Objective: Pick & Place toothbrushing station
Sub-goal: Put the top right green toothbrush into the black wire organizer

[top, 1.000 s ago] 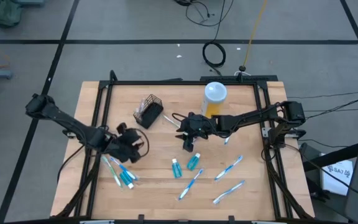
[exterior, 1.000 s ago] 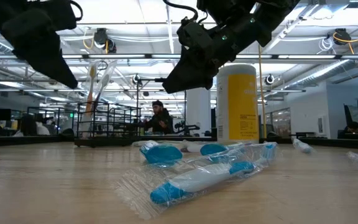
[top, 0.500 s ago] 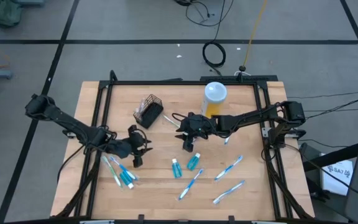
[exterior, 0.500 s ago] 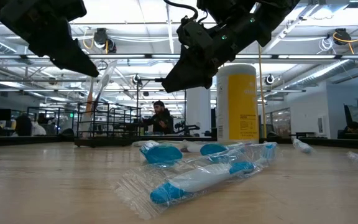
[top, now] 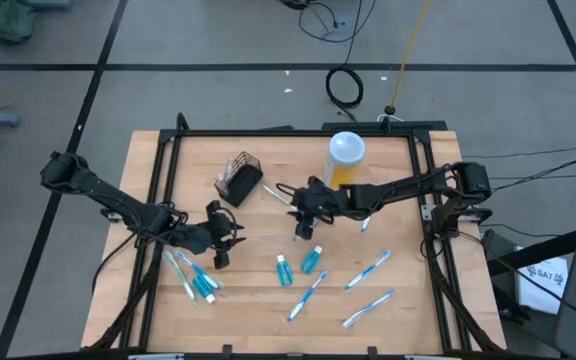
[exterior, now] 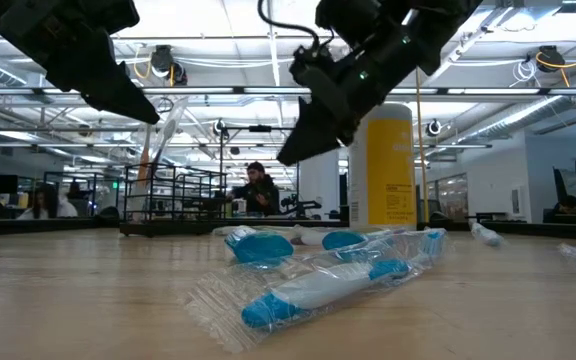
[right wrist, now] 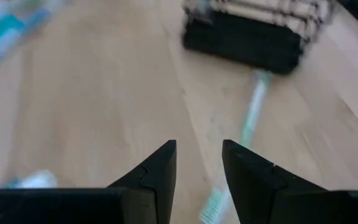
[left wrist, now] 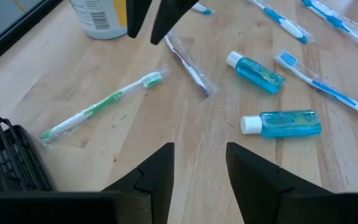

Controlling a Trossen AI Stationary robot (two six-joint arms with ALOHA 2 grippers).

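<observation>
I will close my right gripper on the neck (top: 292, 206) (right wrist: 224, 180) of the green-and-white toothbrush that is lying next to the black wire basket.
The black wire basket (top: 240, 178) lies on the table toward the far left, with toothbrushes sticking out of it. Two teal tubes (left wrist: 281, 123) (left wrist: 257, 71) and several wrapped blue toothbrushes (top: 368, 268) lie flat on the wood. Between the basket and the tubes lies a green-and-white toothbrush (left wrist: 104, 106). My left gripper (left wrist: 199, 168) hovers open above the table, near side of the basket, pointing toward the tubes. My right gripper (right wrist: 197, 165) hovers open over the green toothbrush (right wrist: 247, 130), slanting down toward the basket (right wrist: 247, 37). Neither has anything between its fingers.
A tall yellow bottle with a white lid (top: 345, 158) stands at the far middle, just behind my right arm. More wrapped toothbrushes (top: 190, 275) lie near the left rail. A dark frame (top: 158, 200) runs round the table. A person sits in the room beyond (exterior: 256, 190).
My left gripper has swung and rolled, from pointing steeply down to slanting toward the table's right, shifting a little that way. My right gripper has tipped slightly. Nothing on the table has moved.
</observation>
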